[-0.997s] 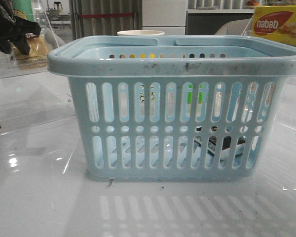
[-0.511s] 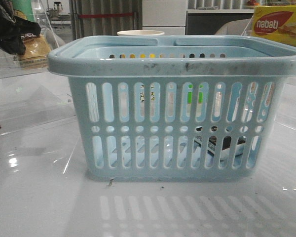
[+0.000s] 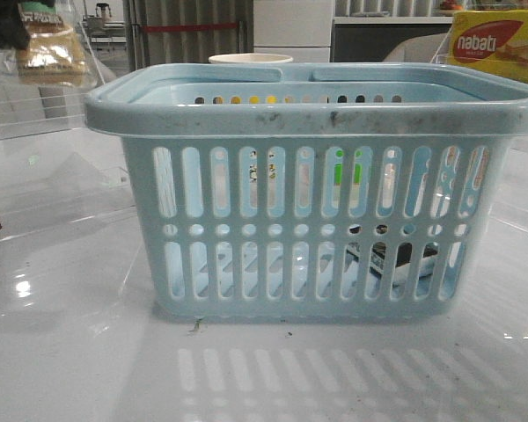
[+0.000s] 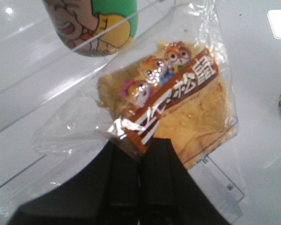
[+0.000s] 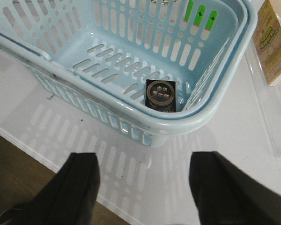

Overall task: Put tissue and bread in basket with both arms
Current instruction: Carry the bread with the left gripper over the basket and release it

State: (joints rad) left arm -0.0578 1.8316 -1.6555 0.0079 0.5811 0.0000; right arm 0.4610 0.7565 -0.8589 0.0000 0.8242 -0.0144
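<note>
My left gripper will release the bread from up at the light-blue basket's rim, to drop beside the small dark tissue pack (image 3: 287, 242). The bread now hangs to the left of the basket.
The light-blue slotted basket (image 3: 317, 119) stands in the middle of the table. On its floor, in a corner, lies the small dark tissue pack (image 5: 161, 95), which also shows through the slots (image 3: 392, 258). The bread (image 4: 187, 108), tan in a clear wrapper with a brown cartoon label, hangs at the far left, above and beyond the basket (image 3: 48, 51). My left gripper (image 4: 140, 143) is shut on the wrapper's edge and reads as a dark shape (image 3: 13, 26). My right gripper (image 5: 143, 173) stands open over the table just outside the basket (image 5: 215, 117), holding nothing.
A clear acrylic tray (image 4: 225, 187) and a green cartoon-printed can (image 4: 98, 23) lie below the bread. A yellow-red nabati box (image 3: 497, 44) and a pale cup (image 3: 251, 59) stand behind the basket. Beside the basket is a yellow carton (image 5: 271, 42). The table's edge (image 5: 33, 154) runs near my right gripper.
My left gripper has lifted the bread higher and a little leftward in the front view. The basket and the tissue have not moved.
</note>
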